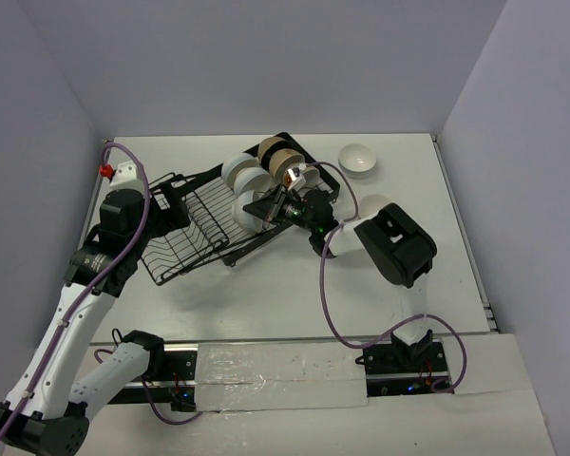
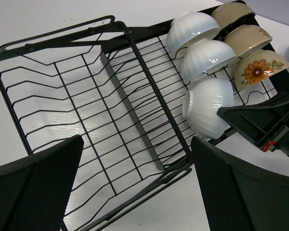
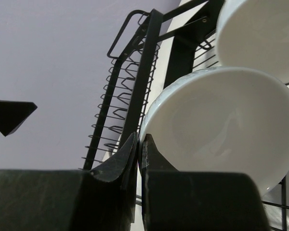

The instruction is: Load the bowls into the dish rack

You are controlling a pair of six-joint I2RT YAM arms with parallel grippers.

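My right gripper is to set the white bowl, now at the row's near end, down on edge in the dish rack point(image 1: 264, 200) in front of the standing white bowls.
The black wire dish rack point(image 1: 195, 237) lies mid-table in two joined sections. Its right section point(image 2: 156, 53) holds two white bowls point(image 2: 192, 26), two tan bowls point(image 2: 245, 38) and an orange-flowered bowl point(image 2: 257, 70), all standing on edge. My right gripper point(image 1: 269, 206) is shut on the rim of a third white bowl point(image 3: 221, 125), which sits at the near end of that row point(image 2: 207, 108). In the right wrist view the fingertips point(image 3: 139, 137) pinch the rim. My left gripper point(image 2: 137, 142) hangs open over the bare left section, with nothing between its fingers.
One more white bowl point(image 1: 358, 160) sits upright on the table beyond the rack's right end. White walls close the table at the back and sides. The left arm point(image 1: 114, 218) hovers by the rack's left end.
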